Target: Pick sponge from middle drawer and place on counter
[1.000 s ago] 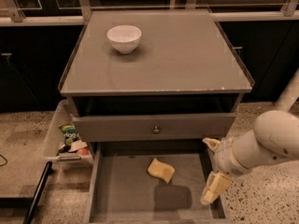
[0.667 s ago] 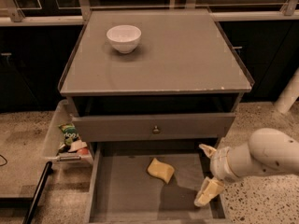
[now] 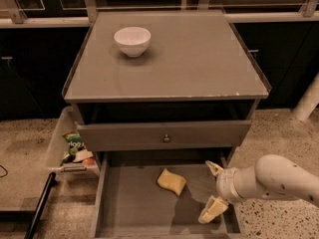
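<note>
Next, I grip the pale-yellow sponge in the open drawer by the sponge's end (image 3: 179, 184) facing the white arm.
The pale-yellow sponge (image 3: 172, 181) lies flat on the floor of the pulled-out middle drawer (image 3: 134, 210), near its middle. My gripper (image 3: 212, 189) is low over the drawer's right side, to the right of the sponge and apart from it. Its cream fingers (image 3: 213, 210) stand open and hold nothing. The white arm reaches in from the right. The grey counter (image 3: 194, 59) above carries a white bowl (image 3: 132, 40) at its back left.
A grey drawer front with a small knob (image 3: 166, 138) sits closed just above the open drawer. A clear bin of snack packets (image 3: 74, 148) stands on the floor to the left. A white post (image 3: 308, 101) stands at the right, and a black bar (image 3: 41, 203) at the lower left.
My gripper and arm have moved down and a little left into the drawer, closer to the sponge. The sponge and bowl have not moved.
</note>
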Motion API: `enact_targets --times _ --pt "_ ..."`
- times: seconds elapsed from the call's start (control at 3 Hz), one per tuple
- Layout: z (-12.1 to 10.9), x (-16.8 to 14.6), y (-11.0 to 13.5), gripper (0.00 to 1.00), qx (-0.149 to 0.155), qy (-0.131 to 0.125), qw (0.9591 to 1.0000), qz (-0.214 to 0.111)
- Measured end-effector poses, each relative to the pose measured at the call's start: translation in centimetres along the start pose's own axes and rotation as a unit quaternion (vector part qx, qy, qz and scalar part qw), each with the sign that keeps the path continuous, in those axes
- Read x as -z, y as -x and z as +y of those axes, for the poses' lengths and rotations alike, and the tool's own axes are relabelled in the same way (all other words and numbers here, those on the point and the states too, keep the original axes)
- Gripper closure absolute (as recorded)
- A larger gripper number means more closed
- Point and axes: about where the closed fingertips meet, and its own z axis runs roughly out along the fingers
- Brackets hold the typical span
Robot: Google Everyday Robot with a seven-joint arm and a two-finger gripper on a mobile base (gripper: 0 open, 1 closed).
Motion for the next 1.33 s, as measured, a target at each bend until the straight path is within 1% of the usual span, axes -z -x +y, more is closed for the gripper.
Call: enact_targets --times 0.33,0.67,1.0,1.33 --pt "-0.9 -3.7 -1.0 0.00 -0.014 0.000 0.9999 -0.007" --pt "-2.1 -7.8 -1.8 0.00 -0.018 -0.001 0.9997 -0.020" --pt "-2.9 -11.5 -2.2 0.00 -0.021 0.007 0.9990 -0.040" --pt "-3.9 -15.0 -2.8 0.00 -0.016 0.012 0.9986 -0.049"
